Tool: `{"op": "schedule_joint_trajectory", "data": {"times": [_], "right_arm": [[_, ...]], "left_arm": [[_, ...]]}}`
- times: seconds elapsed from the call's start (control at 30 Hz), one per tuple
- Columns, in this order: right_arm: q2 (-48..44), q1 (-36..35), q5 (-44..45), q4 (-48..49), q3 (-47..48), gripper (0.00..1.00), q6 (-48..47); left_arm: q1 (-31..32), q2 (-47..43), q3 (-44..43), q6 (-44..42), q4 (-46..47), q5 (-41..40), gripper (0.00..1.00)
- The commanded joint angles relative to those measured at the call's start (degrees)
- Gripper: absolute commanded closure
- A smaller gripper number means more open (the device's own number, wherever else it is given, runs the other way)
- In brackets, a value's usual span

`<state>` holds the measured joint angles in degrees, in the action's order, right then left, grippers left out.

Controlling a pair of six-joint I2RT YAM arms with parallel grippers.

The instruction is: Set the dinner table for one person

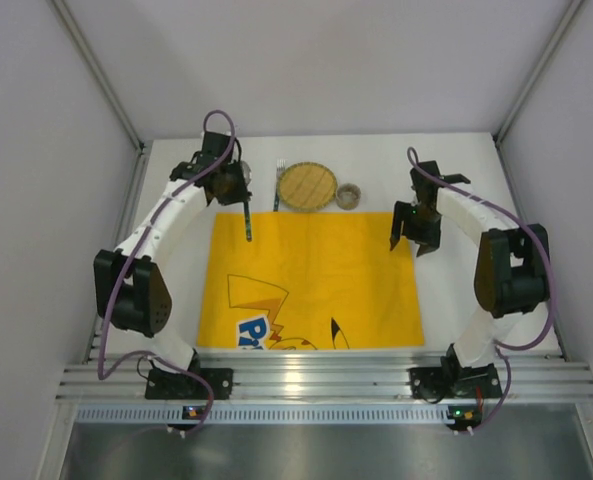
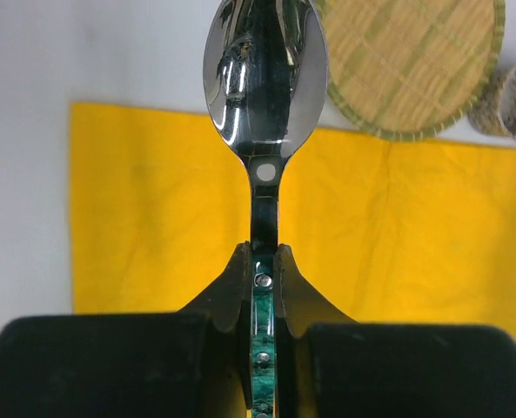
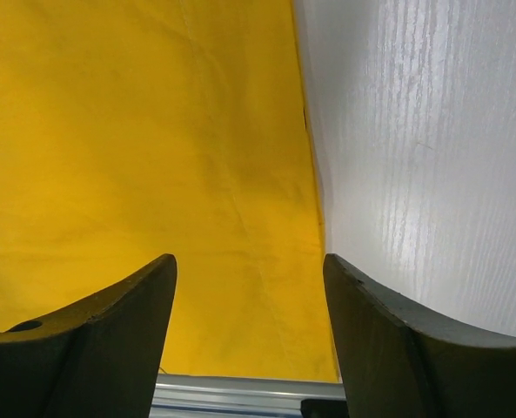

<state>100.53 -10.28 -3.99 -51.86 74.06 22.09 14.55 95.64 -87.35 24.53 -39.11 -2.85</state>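
My left gripper is going to let go of the spoon on the yellow mat, just inside the mat's side edge (image 1: 385, 286) nearest my right gripper.
My left gripper (image 1: 242, 198) is shut on the green handle of a steel spoon (image 1: 248, 222). It holds the spoon over the far left corner of the yellow mat (image 1: 311, 280). In the left wrist view the fingers (image 2: 231, 279) clamp the handle, and the spoon bowl (image 2: 258, 78) points away past the mat's far edge. My right gripper (image 1: 408, 243) is open and empty above the mat's far right corner. Its view (image 3: 249, 266) shows the mat edge (image 3: 153, 131) and the white dinner table (image 3: 432, 157). The table also shows in the top view (image 1: 446, 300).
A fork (image 1: 277, 185), a round woven bamboo plate (image 1: 307, 185) and a small woven cup (image 1: 348, 196) lie behind the mat. The plate (image 2: 414, 61) and cup (image 2: 514, 100) also show in the left wrist view. Grey walls surround the table; an aluminium rail (image 1: 326, 378) runs along the near edge.
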Motion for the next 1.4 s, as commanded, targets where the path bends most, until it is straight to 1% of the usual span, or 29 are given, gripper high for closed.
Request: {"op": "schedule_joint_trajectory", "data": {"times": [0.0,0.03,0.1,0.13,0.17,0.2,0.23,0.37,0.4,0.47,0.53,0.67,0.83,0.93,1.03,1.07,1.1,1.17,1.2,1.23,1.3,1.37], "right_arm": [[-0.33,-0.70,0.73,1.49,2.49,0.30,-0.20],[-0.60,-0.62,1.35,1.41,2.58,0.29,-0.11],[-2.17,-0.44,3.72,1.06,2.75,0.24,0.41],[-3.05,-0.09,3.81,0.97,2.93,0.21,1.46],[-3.76,0.26,3.81,0.88,3.02,0.10,1.99],[-5.50,0.70,3.20,-0.08,3.28,0.04,2.78],[-6.39,1.40,2.50,-0.70,4.15,0.00,4.35],[-11.22,2.11,1.61,-2.46,5.83,0.00,8.23],[-12.71,2.20,1.53,-2.72,5.83,0.00,8.84],[-13.69,2.37,1.44,-2.72,5.57,0.00,9.99],[-14.05,2.63,1.09,-2.64,4.87,0.00,10.43],[-13.26,2.90,1.09,-2.11,2.58,0.00,9.91],[-13.69,3.52,1.44,-0.70,-0.75,0.00,9.47],[-13.78,4.04,1.97,-0.18,-1.90,0.00,9.03],[-13.43,4.66,2.06,0.09,-2.25,0.00,8.68],[-13.43,4.83,2.14,0.35,-2.34,0.00,8.68],[-13.34,4.92,2.23,0.26,-2.34,0.00,8.68],[-13.17,5.19,2.41,0.35,-2.26,0.00,8.41],[-13.08,5.27,2.49,0.26,-2.17,0.00,8.32],[-13.08,5.45,2.41,0.26,-2.08,0.00,8.24],[-13.17,5.62,2.58,0.26,-1.99,0.00,8.24],[-13.08,5.98,2.76,0.18,-1.99,0.00,8.06]], "left_arm": [[3.99,-0.37,2.97,4.46,2.54,5.98,1.00],[5.22,0.77,2.80,6.30,2.99,6.97,1.00],[8.56,3.31,1.22,9.20,5.44,10.13,1.00],[9.53,4.20,0.61,12.87,6.76,11.37,1.00],[11.28,5.25,-0.44,14.82,8.51,13.20,1.00],[12.25,7.87,-1.41,16.67,11.31,15.57,1.00],[13.30,9.38,-2.55,19.99,12.12,16.90,1.00],[20.32,17.90,-12.02,25.90,12.92,20.34,1.00],[21.56,20.62,-13.18,27.31,12.92,20.95,1.00],[24.73,22.57,-14.51,31.88,14.32,22.62,1.00],[27.62,24.68,-14.60,36.17,15.20,23.68,1.00],[31.50,26.18,-14.51,40.06,14.51,23.60,1.00],[33.79,25.57,-13.02,46.99,12.13,23.16,1.00],[34.67,25.48,-11.00,49.29,11.87,23.15,1.00],[35.46,26.88,-10.82,49.82,10.64,24.38,1.00],[35.64,27.41,-11.17,49.73,10.81,24.82,0.96],[35.73,28.37,-11.44,49.65,10.73,25.09,0.90],[36.17,29.60,-12.49,49.30,10.64,25.88,0.82],[36.17,29.96,-12.93,49.12,10.11,26.31,0.73],[36.25,30.31,-13.89,48.60,8.89,26.75,0.68],[36.17,30.66,-14.86,48.33,8.09,27.72,0.52],[36.25,31.36,-18.19,47.02,5.39,28.51,0.45]]}}
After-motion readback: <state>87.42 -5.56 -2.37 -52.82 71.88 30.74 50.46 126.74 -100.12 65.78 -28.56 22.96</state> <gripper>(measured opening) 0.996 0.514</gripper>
